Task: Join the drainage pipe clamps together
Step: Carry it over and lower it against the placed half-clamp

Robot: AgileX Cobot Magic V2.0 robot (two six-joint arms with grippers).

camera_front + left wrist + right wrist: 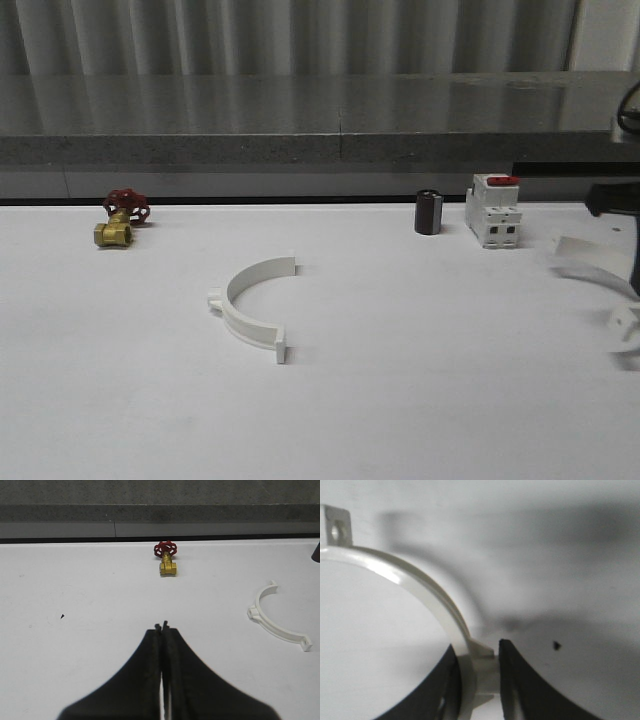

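Observation:
The clamp half in my right gripper, now lifted off the table, will be let go against the open side of the clamp half [350,300] on the table.
One white drainage pipe clamp half [250,305] lies flat near the middle of the white table, its open side facing right; the left wrist view shows it too [275,617]. The other clamp half [590,262] is blurred at the right edge of the front view, lifted off the table. My right gripper [477,672] is shut on that clamp half [420,587] at its outer tab, and the flat end flange with a hole [336,527] shows at the far end. My left gripper [162,627] is shut on nothing, hovering over bare table.
A brass valve with a red handwheel [122,218] sits at the back left. A small dark cylinder [428,212] and a white breaker with a red top [494,210] stand at the back right. A grey ledge [300,130] runs behind the table.

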